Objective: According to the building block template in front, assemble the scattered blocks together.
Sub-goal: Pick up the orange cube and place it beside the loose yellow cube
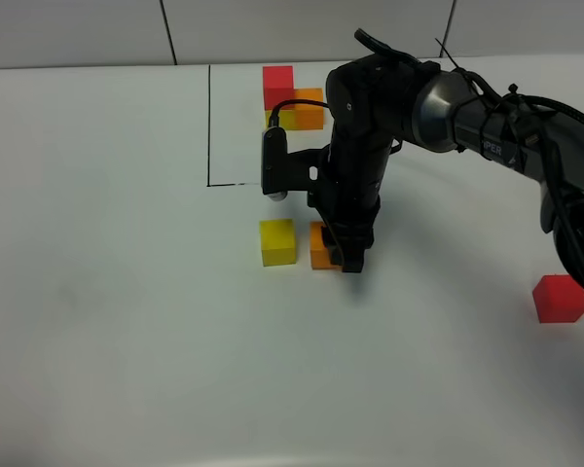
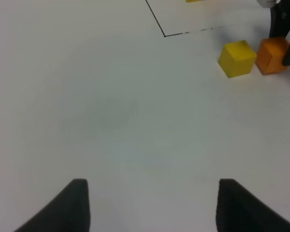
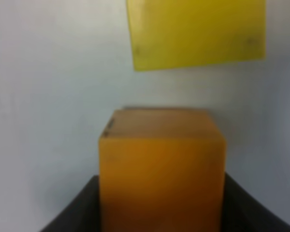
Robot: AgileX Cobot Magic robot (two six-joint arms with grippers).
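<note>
I need to use my right gripper to let go of the orange cube on the table, flush point(image 1: 309, 240) point(image 3: 198, 128) against the loose yellow cube.
The template point(image 1: 292, 100) stands at the back inside thin black lines: red on yellow, orange alongside. The loose yellow cube point(image 1: 277, 242) sits mid-table, with the loose orange cube point(image 1: 320, 245) just to its right across a narrow gap. Both show in the left wrist view, yellow point(image 2: 237, 58) and orange point(image 2: 272, 55). My right gripper point(image 1: 343, 255) reaches straight down and is shut on the orange cube point(image 3: 162, 169), which sits at table level, with the yellow cube point(image 3: 195, 31) beyond it. The loose red cube point(image 1: 561, 298) lies far right. My left gripper point(image 2: 150, 208) is open and empty over bare table.
The black drawn lines point(image 1: 209, 126) form a corner left of the template. The right arm point(image 1: 448, 107) stretches from the right edge across the back and hides part of the template area. The white table point(image 1: 127, 321) ends at a tiled wall behind.
</note>
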